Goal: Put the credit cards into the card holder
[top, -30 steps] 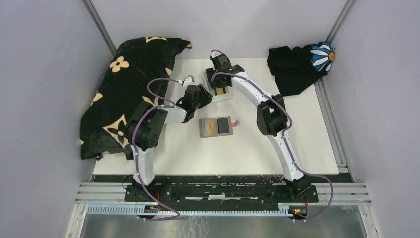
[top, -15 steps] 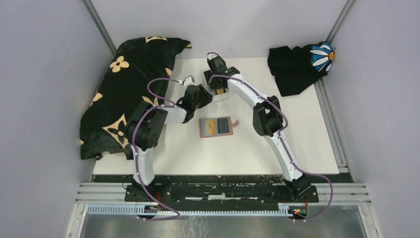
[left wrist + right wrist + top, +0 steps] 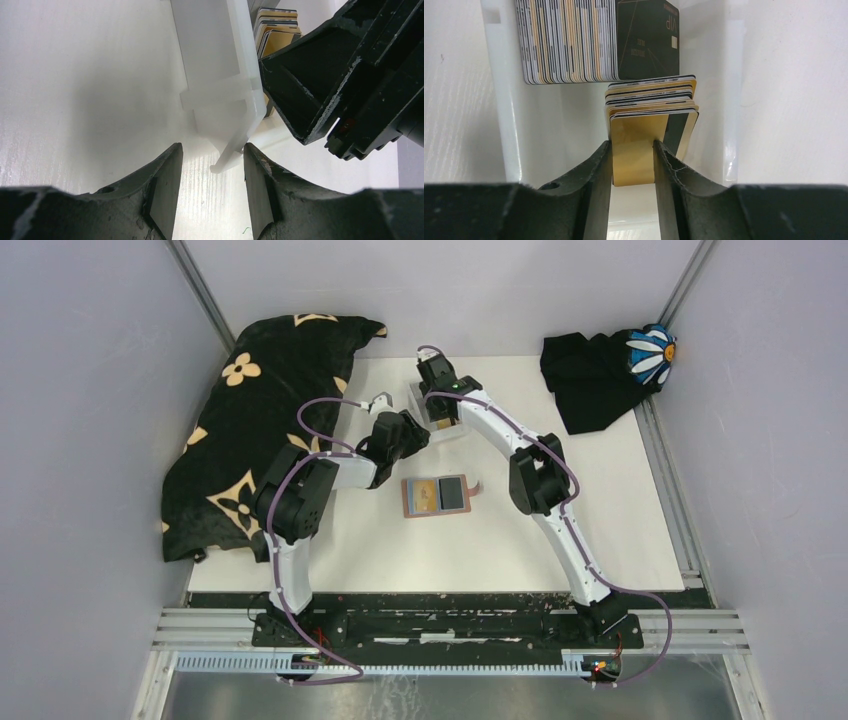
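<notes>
The robot's right gripper has its fingers set across the gold credit card's front, so it should open them, turn and pinch the card's lower edge [image 3: 626, 185].
Flat open on the white table lies the tan card holder [image 3: 436, 496], showing a gold card and a blue-grey card in it. Behind it stands a white tray [image 3: 506, 100] with several credit cards [image 3: 569, 45] on edge, a black one [image 3: 646, 40] in front. My right gripper [image 3: 632, 150] reaches down into the tray and is open at a gold credit card [image 3: 634, 130] at the front of a shorter stack. My left gripper [image 3: 212, 165] is open around the tray's corner tab [image 3: 230, 157], which touches only the right finger.
A black cloth with beige flowers [image 3: 250, 430] covers the table's left side. Another black cloth with a blue-and-white daisy item [image 3: 650, 352] sits at the back right corner. Grey walls close in on three sides. The right arm's body [image 3: 350, 75] hangs close by the left gripper.
The right arm has shifted slightly left over the tray and its jaws still stand apart at the gold card. The left arm and the card holder have not moved.
</notes>
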`<action>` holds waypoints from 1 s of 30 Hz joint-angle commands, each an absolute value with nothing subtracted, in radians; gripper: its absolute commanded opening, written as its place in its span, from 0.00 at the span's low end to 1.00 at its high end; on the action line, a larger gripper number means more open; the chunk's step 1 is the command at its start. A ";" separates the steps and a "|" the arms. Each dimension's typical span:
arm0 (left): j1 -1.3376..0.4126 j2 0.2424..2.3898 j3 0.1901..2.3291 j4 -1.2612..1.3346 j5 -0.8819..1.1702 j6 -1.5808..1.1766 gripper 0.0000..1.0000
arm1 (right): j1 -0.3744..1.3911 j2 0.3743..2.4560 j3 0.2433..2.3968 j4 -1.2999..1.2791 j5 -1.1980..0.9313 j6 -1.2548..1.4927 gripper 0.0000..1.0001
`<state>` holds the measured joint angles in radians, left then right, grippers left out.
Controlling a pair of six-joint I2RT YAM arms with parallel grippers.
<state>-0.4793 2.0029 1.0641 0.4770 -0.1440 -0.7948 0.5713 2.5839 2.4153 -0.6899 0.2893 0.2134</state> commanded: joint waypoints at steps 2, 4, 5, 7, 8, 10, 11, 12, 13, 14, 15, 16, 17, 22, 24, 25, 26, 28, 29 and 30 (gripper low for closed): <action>-0.475 2.017 1.054 0.497 -0.150 -0.759 0.55 | 0.567 2.582 2.395 -0.680 0.319 0.208 0.34; -0.474 2.015 1.053 0.497 -0.153 -0.759 0.55 | 0.569 2.581 2.395 -0.681 0.319 0.209 0.31; -0.475 2.015 1.052 0.497 -0.153 -0.758 0.55 | 0.570 2.580 2.393 -0.681 0.321 0.209 0.30; -0.476 2.012 1.050 0.497 -0.153 -0.758 0.55 | 0.577 2.573 2.382 -0.677 0.336 0.205 0.31; -0.474 2.011 1.049 0.497 -0.154 -0.758 0.55 | 0.578 2.571 2.368 -0.666 0.346 0.200 0.34; -0.474 2.009 1.048 0.498 -0.154 -0.758 0.55 | 0.582 2.534 2.344 -0.649 0.355 0.193 0.45; -0.474 2.009 1.048 0.500 -0.154 -0.757 0.55 | 0.582 2.531 2.342 -0.647 0.357 0.191 0.50; -0.475 2.008 1.047 0.501 -0.153 -0.758 0.55 | 0.583 2.534 2.346 -0.649 0.358 0.190 0.54; -0.474 2.008 1.046 0.503 -0.151 -0.760 0.55 | 0.582 2.540 2.357 -0.655 0.360 0.186 0.57; -0.474 2.008 1.046 0.505 -0.150 -0.761 0.55 | 0.583 2.549 2.372 -0.664 0.362 0.184 0.60; -0.475 2.009 1.046 0.506 -0.149 -0.762 0.55 | 0.582 2.559 2.388 -0.672 0.363 0.182 0.61; -0.475 2.010 1.046 0.507 -0.148 -0.764 0.55 | 0.582 2.561 2.401 -0.678 0.366 0.180 0.61; -0.474 2.011 1.045 0.508 -0.147 -0.764 0.55 | 0.582 2.575 2.412 -0.680 0.366 0.180 0.61; -0.475 2.011 1.044 0.514 -0.150 -0.760 0.55 | 0.581 2.606 2.427 -0.681 0.377 0.180 0.50; -0.474 2.011 1.045 0.515 -0.151 -0.758 0.55 | 0.581 2.613 2.437 -0.687 0.379 0.179 0.44; -0.475 2.012 1.045 0.515 -0.149 -0.758 0.55 | 0.580 2.613 2.440 -0.690 0.379 0.180 0.39; -0.475 2.013 1.045 0.517 -0.150 -0.759 0.55 | 0.582 2.612 2.437 -0.689 0.378 0.182 0.36; -0.474 2.012 1.045 0.517 -0.147 -0.759 0.55 | 0.584 2.596 2.421 -0.680 0.370 0.185 0.32; -0.475 2.011 1.044 0.517 -0.147 -0.759 0.55 | 0.585 2.583 2.409 -0.670 0.368 0.186 0.32; -0.475 2.011 1.043 0.517 -0.149 -0.759 0.55 | 0.590 2.574 2.396 -0.663 0.370 0.184 0.32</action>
